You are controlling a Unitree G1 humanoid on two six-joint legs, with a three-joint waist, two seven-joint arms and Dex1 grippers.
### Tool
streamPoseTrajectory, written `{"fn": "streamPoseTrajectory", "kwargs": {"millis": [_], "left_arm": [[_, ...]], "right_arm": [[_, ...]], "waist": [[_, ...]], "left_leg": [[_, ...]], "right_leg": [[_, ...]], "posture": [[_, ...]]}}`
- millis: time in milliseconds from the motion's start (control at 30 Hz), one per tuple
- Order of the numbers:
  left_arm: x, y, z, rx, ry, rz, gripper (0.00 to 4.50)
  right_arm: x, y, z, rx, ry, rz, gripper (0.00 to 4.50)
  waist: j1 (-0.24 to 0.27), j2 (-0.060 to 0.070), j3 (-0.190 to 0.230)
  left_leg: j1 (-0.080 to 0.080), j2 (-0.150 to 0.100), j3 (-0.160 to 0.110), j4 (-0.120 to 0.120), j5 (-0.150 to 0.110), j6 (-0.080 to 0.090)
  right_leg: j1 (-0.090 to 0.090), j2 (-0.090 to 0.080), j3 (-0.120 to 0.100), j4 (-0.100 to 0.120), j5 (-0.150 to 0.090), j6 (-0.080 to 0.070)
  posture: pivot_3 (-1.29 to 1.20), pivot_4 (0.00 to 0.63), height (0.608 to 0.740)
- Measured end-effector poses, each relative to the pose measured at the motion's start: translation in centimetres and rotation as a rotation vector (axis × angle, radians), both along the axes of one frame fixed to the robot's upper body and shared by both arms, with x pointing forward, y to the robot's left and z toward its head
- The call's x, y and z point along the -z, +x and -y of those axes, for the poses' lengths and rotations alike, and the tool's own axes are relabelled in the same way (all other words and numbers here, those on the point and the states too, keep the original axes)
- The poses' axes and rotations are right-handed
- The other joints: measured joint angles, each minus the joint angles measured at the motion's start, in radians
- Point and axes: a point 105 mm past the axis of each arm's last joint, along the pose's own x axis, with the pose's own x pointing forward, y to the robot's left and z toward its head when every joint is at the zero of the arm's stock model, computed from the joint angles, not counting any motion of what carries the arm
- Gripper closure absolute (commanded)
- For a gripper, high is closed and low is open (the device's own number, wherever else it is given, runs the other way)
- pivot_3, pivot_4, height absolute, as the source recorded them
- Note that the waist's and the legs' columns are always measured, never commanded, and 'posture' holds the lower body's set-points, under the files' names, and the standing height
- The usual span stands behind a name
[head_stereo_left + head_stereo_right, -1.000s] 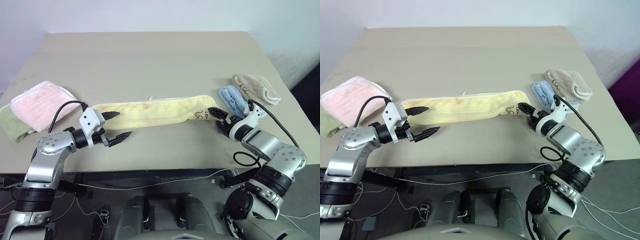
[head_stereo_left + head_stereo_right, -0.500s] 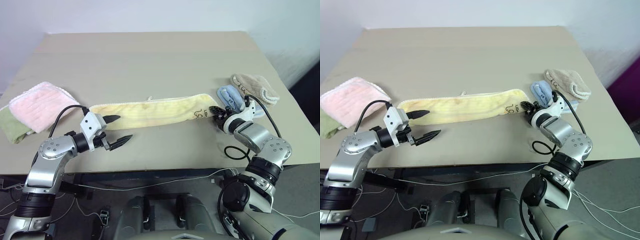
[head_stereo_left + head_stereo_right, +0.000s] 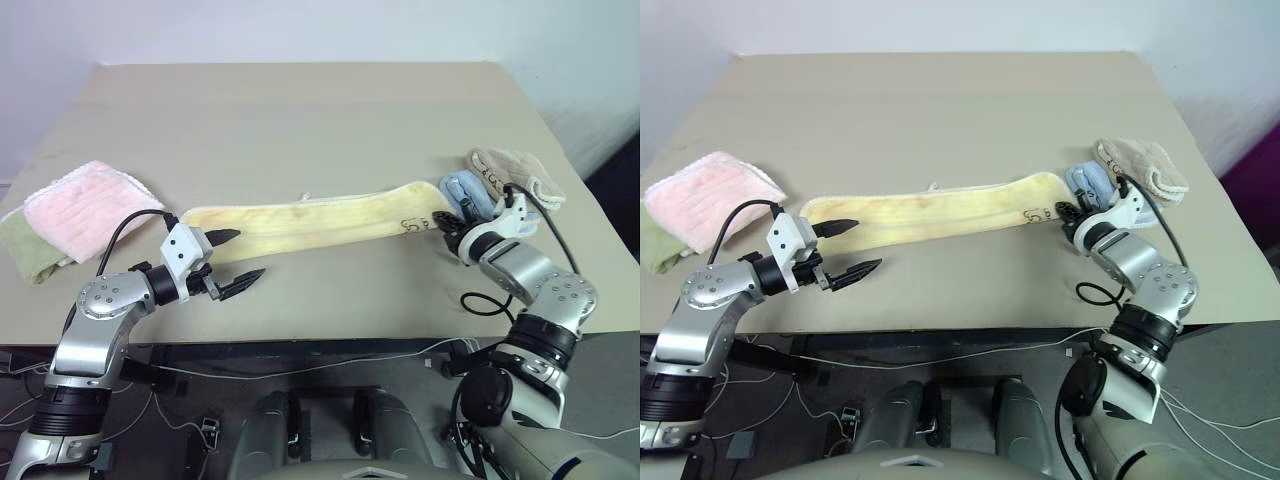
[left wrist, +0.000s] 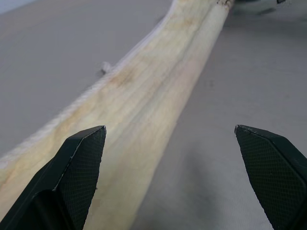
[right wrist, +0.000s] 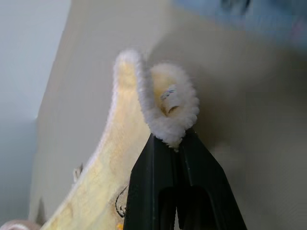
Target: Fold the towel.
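Next, I release the towel's lettered end with my right gripper on the middle of the pale yellow strip (image 3: 314, 225).
The towel (image 3: 310, 222) is a long pale yellow strip lying across the table (image 3: 300, 120), with small dark lettering near its right end. My right gripper (image 3: 449, 221) is shut on that right end, and in the right wrist view the whitish edging (image 5: 168, 110) curls up out of the closed fingertips. My left gripper (image 3: 238, 258) stands open just in front of the towel's left end. In the left wrist view its two fingers (image 4: 76, 167) are spread wide, with the towel (image 4: 144, 100) running away between and past them.
A folded pink towel (image 3: 78, 208) lies on a green one at the table's left edge. A light blue folded towel (image 3: 465, 192) and a beige one (image 3: 515, 172) sit just behind my right gripper. The table's front edge runs close under both arms.
My right gripper has closed on the towel's right end and drawn it slightly right and away, lifting that end. The left gripper has stayed open in place.
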Motion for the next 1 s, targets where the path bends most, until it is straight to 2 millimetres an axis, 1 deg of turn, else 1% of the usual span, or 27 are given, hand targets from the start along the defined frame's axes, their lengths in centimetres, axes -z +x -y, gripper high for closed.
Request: {"fn": "streamPoseTrajectory", "kwargs": {"millis": [67, 133, 200, 267, 333, 400, 467, 533, 600, 633, 767, 867, 1000], "left_arm": [[0.0, 0.0, 0.0, 0.0, 0.0, 0.001, 0.0], [0.0, 0.0, 0.1, 0.002, 0.001, 0.001, 0.0], [0.2, 0.1, 0.4, 0.009, 0.006, -0.002, 0.0], [0.3, 0.0, 0.6, 0.015, 0.004, -0.006, 0.0], [0.4, 0.1, 0.7, 0.014, 0.004, -0.006, 0.0], [0.4, 0.1, 0.7, 0.011, 0.004, -0.005, 0.0], [0.4, 0.1, 0.7, 0.008, 0.002, -0.004, 0.0], [0.4, 0.1, 0.7, 0.006, 0.0, -0.004, 0.0], [0.4, 0.1, 0.8, 0.004, -0.003, -0.001, 0.0], [0.4, 0.1, 0.8, 0.002, -0.005, 0.001, 0.0], [0.6, 0.1, 1.3, 0.005, -0.024, -0.001, 0.0], [0.5, 0.0, 1.6, 0.007, -0.031, 0.002, 0.0], [0.6, -0.3, 1.9, 0.005, -0.036, -0.002, 0.0]], "right_arm": [[-0.7, 0.0, 0.7, 0.001, -0.034, 0.027, 4.49], [-1.3, 0.1, 0.9, -0.013, -0.075, 0.051, 4.49], [-1.9, 0.2, 0.6, -0.038, -0.144, 0.079, 4.49], [-2.4, 0.3, 0.0, -0.076, -0.222, 0.107, 4.49], [-2.9, 0.3, -1.0, -0.13, -0.332, 0.136, 4.49], [-3.6, 0.2, -2.4, -0.205, -0.465, 0.189, 4.49], [-4.6, 0.0, -4.3, -0.296, -0.609, 0.264, 4.49], [-5.0, -0.4, -6.4, -0.397, -0.741, 0.335, 4.49], [-4.6, -0.9, -8.9, -0.514, -0.866, 0.392, 4.49], [-4.1, -1.1, -10.0, -0.57, -0.924, 0.412, 4.49], [-1.0, -1.7, -14.6, -0.766, -1.085, 0.474, 4.49], [0.5, -1.7, -16.7, -0.828, -1.144, 0.505, 4.49], [0.9, -1.4, -17.6, -0.84, -1.161, 0.528, 4.49]], "waist": [[-0.001, 0.0, 0.0], [-0.001, 0.0, 0.0], [-0.001, 0.0, 0.0], [-0.001, 0.0, 0.0], [-0.001, 0.0, 0.0], [-0.001, 0.0, 0.0], [-0.001, 0.0, 0.0], [0.0, 0.0, 0.0], [0.0, 0.0, 0.0], [0.0, 0.0, 0.0], [0.0, 0.0, 0.0], [0.003, 0.0, 0.0], [0.003, 0.0, 0.0]], "left_leg": [[0.0, 0.0, 0.0, 0.0, 0.0, 0.0], [0.0, 0.0, 0.0, 0.0, 0.0, 0.0], [0.0, 0.0, 0.0, 0.0, 0.0, 0.0], [0.0, 0.0, 0.0, 0.0, 0.0, 0.0], [-0.001, 0.0, 0.0, 0.0, 0.0, 0.0], [-0.002, 0.0, 0.0, 0.0, 0.0, 0.0], [-0.003, 0.0, 0.0, 0.0, 0.0, 0.0], [-0.003, 0.0, 0.0, 0.0, 0.0, 0.0], [-0.004, 0.0, 0.0, 0.0, 0.0, 0.0], [-0.004, 0.0, 0.0, 0.0, 0.0, 0.0], [-0.005, 0.0, 0.0, 0.0, 0.0, 0.0], [-0.007, 0.0, 0.0, 0.001, 0.0, 0.0], [-0.007, 0.0, 0.0, 0.002, 0.0, 0.0]], "right_leg": [[0.0, 0.0, 0.0, 0.0, 0.0, 0.0], [0.0, 0.0, 0.0, 0.0, 0.0, 0.0], [0.0, 0.0, 0.0, 0.0, 0.0, 0.0], [-0.001, 0.0, 0.0, 0.0, 0.0, 0.0], [-0.001, 0.0, 0.0, 0.0, 0.0, 0.0], [-0.002, 0.0, 0.0, 0.0, 0.0, 0.0], [-0.003, -0.001, 0.0, 0.0, 0.0, 0.0], [-0.003, -0.001, 0.0, 0.0, 0.0, 0.0], [-0.004, -0.001, 0.0, 0.0, 0.0, 0.0], [-0.004, -0.001, 0.0, 0.0, 0.0, 0.0], [-0.005, -0.001, 0.0, 0.0, 0.0, 0.0], [-0.006, 0.0, -0.001, 0.0, 0.0, 0.0], [-0.006, -0.001, -0.001, 0.0, 0.0, 0.0]], "posture": [[0.0, 0.15, 0.74], [0.0, 0.15, 0.74], [0.0, 0.15, 0.74], [0.0, 0.15, 0.74], [0.0, 0.15, 0.74], [0.0, 0.15, 0.74], [0.0, 0.15, 0.74], [0.0, 0.15, 0.74], [0.0, 0.15, 0.74], [0.0, 0.15, 0.74], [0.0, 0.15, 0.74], [0.0, 0.15, 0.74], [0.0, 0.15, 0.74]]}}
